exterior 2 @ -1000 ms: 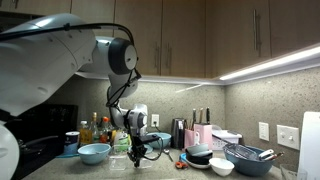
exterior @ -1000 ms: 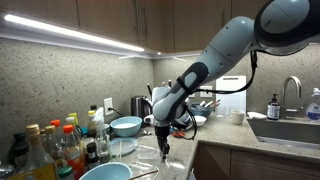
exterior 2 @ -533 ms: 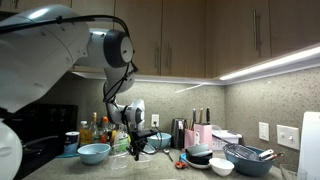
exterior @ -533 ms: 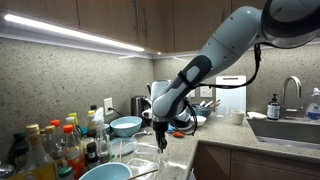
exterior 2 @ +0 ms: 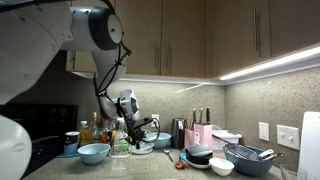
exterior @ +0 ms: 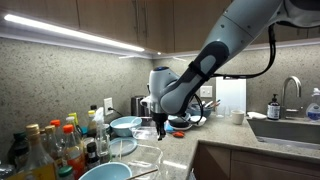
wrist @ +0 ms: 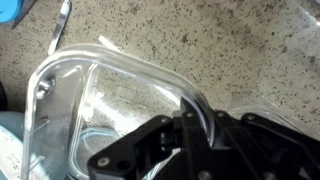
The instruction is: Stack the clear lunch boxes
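Next, the gripper sets the clear lunch box free on the other clear lunch box point(exterior: 134, 151) between the light-blue bowls.
My gripper point(wrist: 190, 115) is shut on the rim of a clear lunch box point(wrist: 100, 110), whose thin see-through wall runs between the fingers. In both exterior views the gripper point(exterior: 159, 130) point(exterior 2: 134, 137) hangs above the counter with the box point(exterior: 151, 152) faint below it. Another clear lunch box point(exterior: 121, 147) lies on the counter between the blue bowls. A further clear plastic edge point(wrist: 303, 18) shows at the right of the wrist view.
Glass bottles with coloured caps point(exterior: 50, 148) crowd one end of the counter. Two light-blue bowls point(exterior: 126, 125) point(exterior: 105, 172) flank the boxes. A metal utensil point(wrist: 62, 25) lies on the speckled counter. A dark bowl point(exterior 2: 200, 155), a dish rack point(exterior 2: 250, 155) and a sink point(exterior: 290, 128) lie further along.
My gripper has risen from just above the counter and shifted slightly toward the wall and blue bowl, still shut, with the clear lunch box rim in its fingers.
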You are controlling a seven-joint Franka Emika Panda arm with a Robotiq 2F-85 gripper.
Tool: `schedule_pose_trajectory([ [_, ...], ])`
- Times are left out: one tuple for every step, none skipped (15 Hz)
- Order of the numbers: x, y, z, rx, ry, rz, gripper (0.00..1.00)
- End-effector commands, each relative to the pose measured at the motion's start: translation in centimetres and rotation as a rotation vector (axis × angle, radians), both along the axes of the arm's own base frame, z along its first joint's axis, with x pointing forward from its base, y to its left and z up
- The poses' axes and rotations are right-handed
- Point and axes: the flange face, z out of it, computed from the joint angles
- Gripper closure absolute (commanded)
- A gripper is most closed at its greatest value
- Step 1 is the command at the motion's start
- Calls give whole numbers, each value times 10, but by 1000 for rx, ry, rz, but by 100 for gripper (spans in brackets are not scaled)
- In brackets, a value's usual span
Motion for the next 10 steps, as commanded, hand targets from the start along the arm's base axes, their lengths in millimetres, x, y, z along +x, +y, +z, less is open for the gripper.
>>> schedule_pose_trajectory([
  [-31, 17, 21, -24, 1, -49, 95],
  [-39, 28, 25, -27, 13, -56, 95],
  [-48, 41, 27, -24, 41, -61, 95],
  [-58, 54, 30, -23, 65, -61, 95],
  [-67, 67, 33, -27, 90, -59, 95],
  [-77, 82, 35, -21, 120, -55, 95],
  [-84, 94, 38, -12, 146, -54, 95],
  [-90, 104, 39, 3, 170, -54, 95],
  [-93, 112, 40, 16, 193, -61, 95],
  [-95, 117, 40, 29, 219, -76, 95],
])
